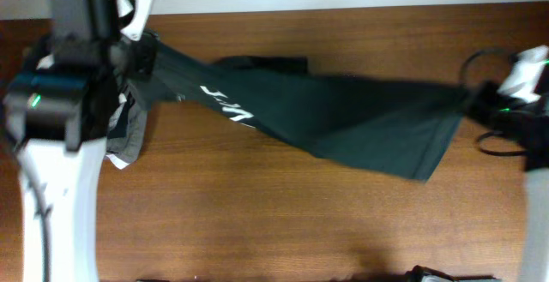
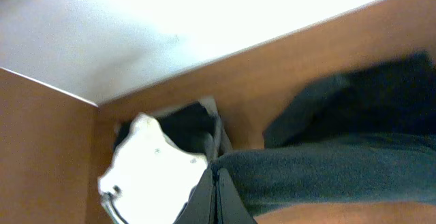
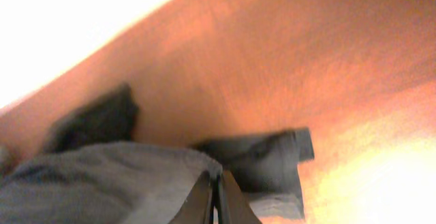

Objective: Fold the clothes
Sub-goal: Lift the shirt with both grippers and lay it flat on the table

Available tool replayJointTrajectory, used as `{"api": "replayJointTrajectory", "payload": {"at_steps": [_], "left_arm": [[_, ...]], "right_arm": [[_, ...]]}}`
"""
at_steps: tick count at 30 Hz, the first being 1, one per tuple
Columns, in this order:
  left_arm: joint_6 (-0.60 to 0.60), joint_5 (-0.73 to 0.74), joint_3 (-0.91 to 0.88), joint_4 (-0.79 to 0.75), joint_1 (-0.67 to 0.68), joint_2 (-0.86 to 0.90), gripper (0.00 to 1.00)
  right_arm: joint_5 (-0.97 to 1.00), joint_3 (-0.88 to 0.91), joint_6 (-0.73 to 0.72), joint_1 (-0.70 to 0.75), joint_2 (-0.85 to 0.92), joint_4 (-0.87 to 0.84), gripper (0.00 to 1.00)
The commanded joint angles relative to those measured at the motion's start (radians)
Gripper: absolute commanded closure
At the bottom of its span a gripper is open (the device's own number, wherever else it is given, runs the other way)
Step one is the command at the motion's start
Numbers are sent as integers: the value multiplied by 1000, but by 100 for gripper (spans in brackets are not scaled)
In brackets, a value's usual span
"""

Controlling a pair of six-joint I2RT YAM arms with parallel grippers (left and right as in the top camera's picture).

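My right gripper has the dark green garment's end, now hanging stretched across the table. It will let go of that end on the wooden table [image 1: 454, 133] beneath its hanging edge.
A dark green garment [image 1: 343, 115] with white lettering hangs stretched across the wooden table between my two arms. My left gripper [image 1: 146, 55] at the far left is shut on its left end; in the left wrist view the closed fingers [image 2: 216, 183] pinch the cloth [image 2: 327, 173]. My right gripper [image 1: 476, 98] at the right is shut on the other end; in the right wrist view the closed fingers [image 3: 215, 190] pinch the grey-green fabric [image 3: 102, 183].
A second pile of grey and white clothing [image 1: 129, 132] lies under the left arm at the table's left edge, also showing in the left wrist view [image 2: 153, 159]. A white wall runs along the table's back edge [image 1: 343, 8].
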State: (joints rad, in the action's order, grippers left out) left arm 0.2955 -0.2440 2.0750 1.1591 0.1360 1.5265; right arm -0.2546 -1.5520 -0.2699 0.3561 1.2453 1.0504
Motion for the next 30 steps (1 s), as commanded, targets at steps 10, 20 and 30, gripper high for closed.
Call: {"api": "replayJointTrajectory", "payload": {"at_steps": [10,20,30], "left_arm": [[103,-21,9,-244,-8,-202,100],[124,258,727,-489,28,306,100],[118,268,-95,151,11,385,100]], "right_arm": [[-24,-822,-27,115,165,281,96],[-739,-823,-359,362,423,-527,96],[33,-558,214,18,729,550,96]]}}
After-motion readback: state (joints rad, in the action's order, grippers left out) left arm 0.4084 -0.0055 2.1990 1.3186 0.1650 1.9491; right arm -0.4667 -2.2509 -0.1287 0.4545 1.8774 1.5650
